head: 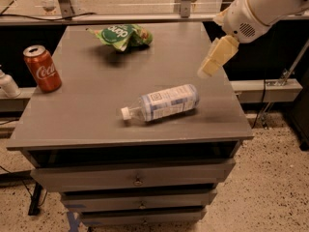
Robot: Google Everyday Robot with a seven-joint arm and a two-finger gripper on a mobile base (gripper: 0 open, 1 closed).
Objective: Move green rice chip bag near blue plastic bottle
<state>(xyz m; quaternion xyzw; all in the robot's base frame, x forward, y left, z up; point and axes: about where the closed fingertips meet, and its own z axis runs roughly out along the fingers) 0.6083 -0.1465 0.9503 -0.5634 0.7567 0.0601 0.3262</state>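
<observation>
The green rice chip bag has an end farther from the red Coca-Cola can [141, 36], and my gripper will grab the bag by that end next.
The green rice chip bag [121, 35] lies crumpled at the far middle of the grey table top [96, 105], with a white round logo facing up. The blue plastic bottle [163, 103] lies on its side near the front middle, its white cap pointing left. My gripper [216, 58] hangs from the white arm over the table's right side, above and to the right of the bottle and well to the right of the bag. It holds nothing that I can see.
A red Coca-Cola can [42, 68] stands upright at the table's left edge. Drawers [137, 178] sit under the table top. A white bottle [7, 85] stands off the table at far left. A rail [145, 17] runs behind the table.
</observation>
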